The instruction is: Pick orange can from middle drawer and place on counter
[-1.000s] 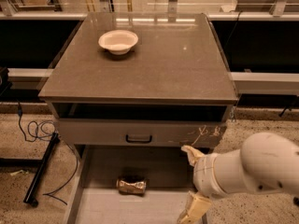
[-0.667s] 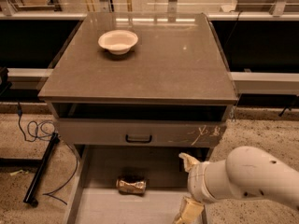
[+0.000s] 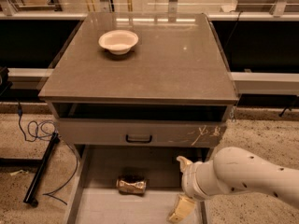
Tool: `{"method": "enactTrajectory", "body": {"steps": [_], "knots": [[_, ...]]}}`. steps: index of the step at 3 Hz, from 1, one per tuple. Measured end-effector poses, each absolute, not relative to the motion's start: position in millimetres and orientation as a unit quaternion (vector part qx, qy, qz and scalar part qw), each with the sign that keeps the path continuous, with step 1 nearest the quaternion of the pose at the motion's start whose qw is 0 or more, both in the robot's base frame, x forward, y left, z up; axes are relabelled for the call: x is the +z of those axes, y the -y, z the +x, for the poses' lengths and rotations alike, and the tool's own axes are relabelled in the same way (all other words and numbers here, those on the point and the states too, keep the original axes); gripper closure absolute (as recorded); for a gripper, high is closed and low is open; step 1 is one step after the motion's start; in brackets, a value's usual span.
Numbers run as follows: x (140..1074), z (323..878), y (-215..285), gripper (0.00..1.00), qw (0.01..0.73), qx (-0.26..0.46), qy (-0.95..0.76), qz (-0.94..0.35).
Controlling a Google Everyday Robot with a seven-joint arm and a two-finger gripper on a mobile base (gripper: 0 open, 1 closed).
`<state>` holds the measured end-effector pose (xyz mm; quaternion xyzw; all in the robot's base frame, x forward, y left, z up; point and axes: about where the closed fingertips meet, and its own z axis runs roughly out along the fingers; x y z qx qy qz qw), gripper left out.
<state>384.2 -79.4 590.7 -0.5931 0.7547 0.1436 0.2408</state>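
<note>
The orange can in the open middle drawer is next, so next I move my gripper to it and close on the can's near end (image 3: pixel 140 185), facing the white arm.
The orange can (image 3: pixel 131 185) lies on its side on the pale floor of the open middle drawer (image 3: pixel 107 209), left of centre. My gripper (image 3: pixel 181 187) hangs over the right part of the drawer, about a hand's width right of the can, fingers spread apart and holding nothing. One fingertip (image 3: pixel 182 161) points up near the drawer front, the other (image 3: pixel 179 211) points down. The white arm (image 3: pixel 247 176) comes in from the lower right. The counter (image 3: pixel 145 59) is the dark slab on top of the cabinet.
A white bowl (image 3: pixel 118 41) stands on the counter at the back left. A closed drawer front with a dark handle (image 3: pixel 138 138) and white scratches sits above the open drawer. Black cables and a stand (image 3: pixel 39 167) lie on the floor at left.
The arm and gripper have shifted a little to the left, toward the can. The can and bowl have not moved.
</note>
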Motion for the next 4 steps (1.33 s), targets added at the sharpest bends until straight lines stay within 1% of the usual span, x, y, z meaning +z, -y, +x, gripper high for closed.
{"method": "enactTrajectory", "body": {"steps": [3,4], "knots": [[494.6,400.5,-9.6,0.0,0.233,0.184,-0.72,-0.627],[465.3,405.3,-35.3,0.0,0.247,0.185,-0.704,-0.64]]}}
